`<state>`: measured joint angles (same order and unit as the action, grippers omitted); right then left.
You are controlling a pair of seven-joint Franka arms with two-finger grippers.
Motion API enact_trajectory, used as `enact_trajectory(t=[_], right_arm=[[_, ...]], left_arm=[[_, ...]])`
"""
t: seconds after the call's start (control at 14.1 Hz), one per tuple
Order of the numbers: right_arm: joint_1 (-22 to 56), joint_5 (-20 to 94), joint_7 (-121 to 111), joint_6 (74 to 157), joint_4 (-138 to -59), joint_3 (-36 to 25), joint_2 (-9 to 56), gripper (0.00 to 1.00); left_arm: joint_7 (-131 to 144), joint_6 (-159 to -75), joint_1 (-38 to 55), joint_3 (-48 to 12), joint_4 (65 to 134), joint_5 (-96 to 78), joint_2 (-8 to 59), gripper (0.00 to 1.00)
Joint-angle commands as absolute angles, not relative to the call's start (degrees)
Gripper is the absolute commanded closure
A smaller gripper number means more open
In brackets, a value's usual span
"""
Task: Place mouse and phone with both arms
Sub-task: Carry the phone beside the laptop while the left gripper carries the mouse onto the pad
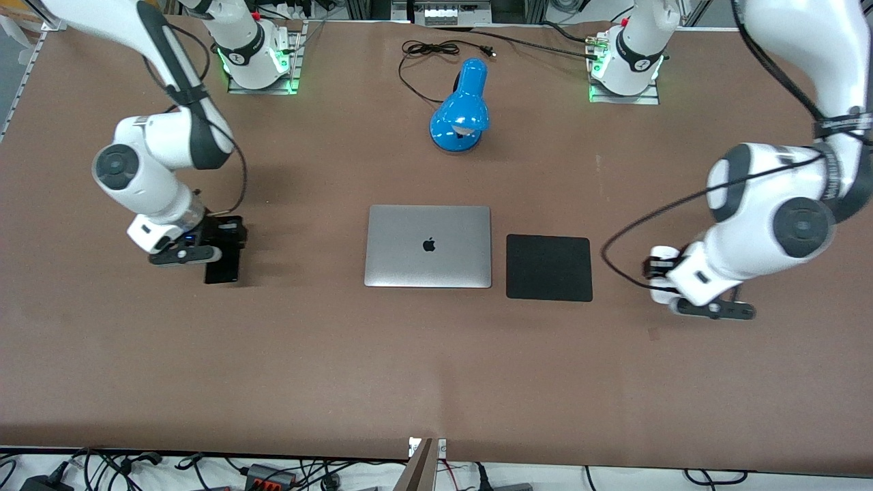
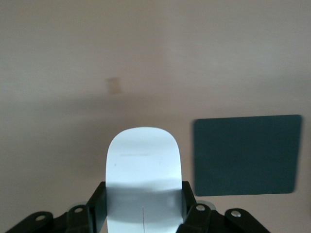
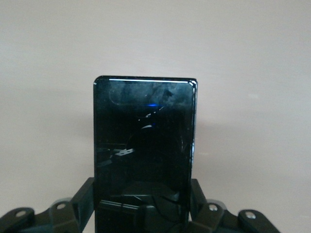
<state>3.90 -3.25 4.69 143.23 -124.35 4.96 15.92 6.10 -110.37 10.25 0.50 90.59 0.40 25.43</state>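
Observation:
I need to let go of the black phone with my right gripper on the table (image 1: 331,247) next to the silver laptop, across from the black pad.
The white oval mouse (image 2: 143,167) sits between the black fingers of my left gripper (image 2: 144,206), which press on both its sides. In the front view this gripper (image 1: 658,274) is raised above the table near the left arm's end, with the mouse (image 1: 663,260) partly hidden by it. The black phone (image 3: 145,145) is held between the fingers of my right gripper (image 3: 143,201). In the front view this gripper (image 1: 225,239) is raised above the table near the right arm's end, with the phone (image 1: 222,269) sticking out under it.
A closed silver laptop (image 1: 428,246) lies mid-table. A black square pad (image 1: 549,267) lies beside it toward the left arm's end and also shows in the left wrist view (image 2: 248,154). A blue desk lamp (image 1: 460,112) with its cord stands nearer the bases.

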Motion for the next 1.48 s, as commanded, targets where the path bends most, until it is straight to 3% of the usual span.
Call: enact_trajectory(t=[0.0,0.35,0.57,0.99,1.06,1.2,1.27,1.41], right_arm=[[10.08,-2.9,13.68,142.65,-120.6,5.19,19.85,0.93],[19.67,-3.16,28.55,143.78,-114.61,5.45,28.38,0.93],[20.39,-3.34,29.53,147.03,-115.22,5.45,31.11,0.9],[20.74,-3.43,29.18,147.13,-117.51,5.45,30.76,0.87],[20.66,-3.43,29.18,147.13,-118.03,5.45,30.59,0.72],[20.39,-3.34,29.35,147.13,-117.95,5.45,30.59,0.0],[20.22,-3.34,29.18,146.95,-117.6,5.45,30.06,0.0],[18.12,-3.34,28.3,144.69,-116.81,5.45,27.0,0.0]], left_arm=[[12.19,-114.75,14.93,0.44,93.85,1.32,25.84,0.57],[24.86,-133.2,22.58,0.44,107.65,4.8,26.28,0.57],[26.01,-146.65,22.24,0.44,113.71,8.0,27.94,0.56],[29.36,-154.59,22.59,0.44,116.54,8.09,30.93,0.54],[29.44,-154.69,22.67,0.44,116.54,8.09,30.94,0.5],[29.36,-154.69,22.59,0.44,116.54,8.09,30.94,0.06],[29.09,-154.69,22.5,0.44,116.54,8.09,30.68,0.0],[29.0,-154.16,22.24,0.44,116.37,8.09,29.71,0.0]])
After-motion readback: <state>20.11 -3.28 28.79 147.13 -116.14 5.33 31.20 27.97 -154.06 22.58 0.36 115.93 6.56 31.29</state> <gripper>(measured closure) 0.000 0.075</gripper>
